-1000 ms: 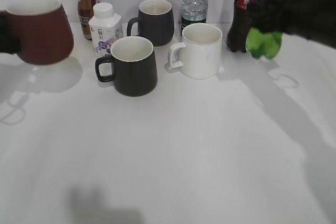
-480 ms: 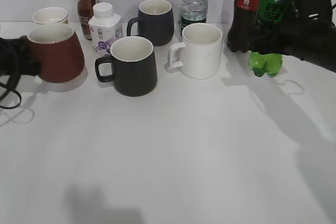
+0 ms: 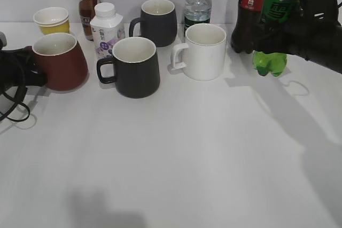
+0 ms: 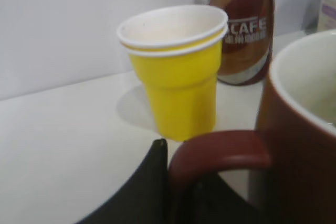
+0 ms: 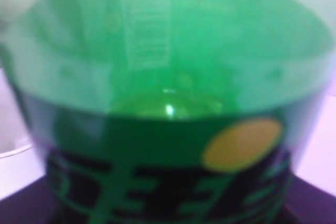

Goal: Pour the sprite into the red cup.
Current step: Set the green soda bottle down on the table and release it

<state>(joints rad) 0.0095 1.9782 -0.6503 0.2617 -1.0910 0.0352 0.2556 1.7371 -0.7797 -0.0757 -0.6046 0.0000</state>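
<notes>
The robot's right gripper should set the sprite, now upright beside the cola bottle, down on the white table [image 3: 257, 81] in front of the cola bottle.
The red cup [image 3: 60, 62] stands on the white table at the far left, slightly tilted. My left gripper [image 3: 28, 71] is shut on its loop handle; the left wrist view shows the handle [image 4: 223, 149] against a black finger [image 4: 157, 182]. The sprite [image 3: 271, 22], a green bottle without a cap, is upright at the back right beside the cola bottle [image 3: 247, 14]. My right gripper [image 3: 280, 38] is shut around its labelled middle. The green bottle [image 5: 168, 103] fills most of the right wrist view, and the jaws show at both lower corners. I cannot tell whether its base touches the table.
A yellow paper cup [image 3: 52, 20] and a brown coffee bottle [image 3: 86, 4] stand behind the red cup. A white carton [image 3: 106, 28], two black mugs [image 3: 135, 67] [image 3: 157, 21], a white mug [image 3: 202, 50] and a water bottle [image 3: 197, 1] fill the back middle.
The red cup came down and to the right onto the table, uncovering the yellow cup. The sprite went from tilted and raised to upright and lower down.
</notes>
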